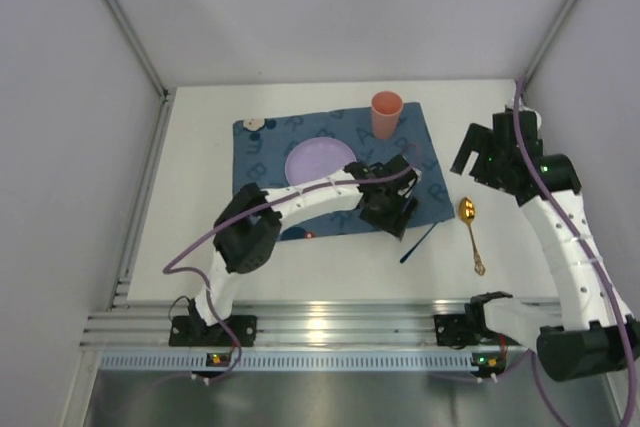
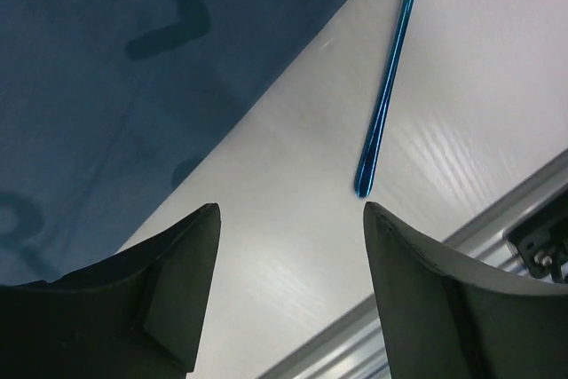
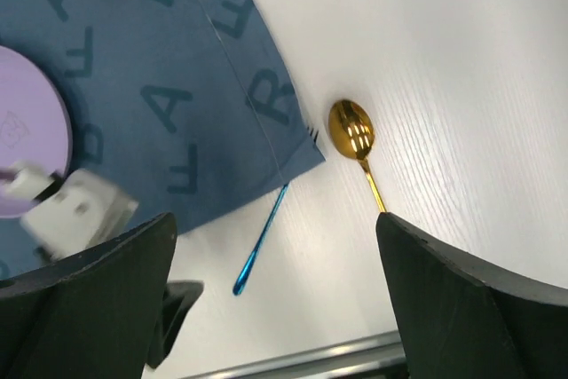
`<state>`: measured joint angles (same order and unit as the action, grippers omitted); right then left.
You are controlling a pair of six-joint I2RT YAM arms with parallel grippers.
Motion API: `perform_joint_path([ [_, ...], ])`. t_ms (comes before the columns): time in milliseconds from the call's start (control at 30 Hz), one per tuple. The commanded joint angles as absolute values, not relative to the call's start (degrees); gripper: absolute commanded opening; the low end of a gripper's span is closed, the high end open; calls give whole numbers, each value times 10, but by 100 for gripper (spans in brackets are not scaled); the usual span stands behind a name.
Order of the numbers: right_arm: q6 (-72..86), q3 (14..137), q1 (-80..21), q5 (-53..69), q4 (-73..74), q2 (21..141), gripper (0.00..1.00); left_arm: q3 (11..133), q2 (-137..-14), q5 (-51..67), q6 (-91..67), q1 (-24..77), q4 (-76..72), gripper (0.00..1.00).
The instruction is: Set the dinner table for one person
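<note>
I will close my left gripper on the middle of the blue utensil's handle [image 1: 419, 242] [image 2: 388, 77], between the edge of the placemat and the loose end of the handle.
The white dinner table [image 1: 195, 197] carries a dark blue lettered placemat [image 1: 270, 152] with a lilac plate [image 1: 318, 162] and a pink cup [image 1: 387, 114] on it. A gold spoon [image 1: 470, 232] lies on the table right of the mat. A thin blue utensil handle [image 1: 418, 244] sticks out from the mat's near right corner, its fork tines peeking out past the right edge. My left gripper [image 1: 395, 219] is open and empty, low over that corner, with the handle [image 2: 386, 86] just ahead of it. My right gripper [image 1: 478, 162] is open and empty, raised above the spoon [image 3: 352, 128].
A silver metal rail [image 1: 320, 329] runs along the near edge by the arm bases. Grey walls close in the table on the left, back and right. The left arm's white wrist [image 3: 75, 206] shows over the placemat [image 3: 177, 86] in the right wrist view.
</note>
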<state>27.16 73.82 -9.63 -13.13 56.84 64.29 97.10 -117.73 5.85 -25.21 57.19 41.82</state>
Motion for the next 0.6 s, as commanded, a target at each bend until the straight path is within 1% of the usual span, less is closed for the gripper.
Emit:
perform_joint_path([
  [0, 305, 709, -98, -142, 630, 562, 95, 1049, -1244, 74, -225, 596, 385, 70],
  [167, 315, 680, -98, -155, 699, 490, 95, 1133, -1318, 79, -220, 630, 376, 70],
  [333, 309, 686, -98, -175, 737, 457, 95, 1132, -1355, 102, -237, 641, 345, 69],
  [433, 301, 690, -98, -178, 745, 456, 95, 1132, -1375, 55, -233, 655, 349, 67],
  [500, 300, 691, -98, -177, 742, 461, 96, 1155, -1404, 19, -221, 670, 386, 62],
  [533, 299, 691, -98, -171, 738, 462, 96, 1165, -1417, -34, -216, 676, 407, 59],
  [567, 299, 690, -98, -168, 736, 466, 96, 1182, -1429, -53, -212, 685, 423, 57],
])
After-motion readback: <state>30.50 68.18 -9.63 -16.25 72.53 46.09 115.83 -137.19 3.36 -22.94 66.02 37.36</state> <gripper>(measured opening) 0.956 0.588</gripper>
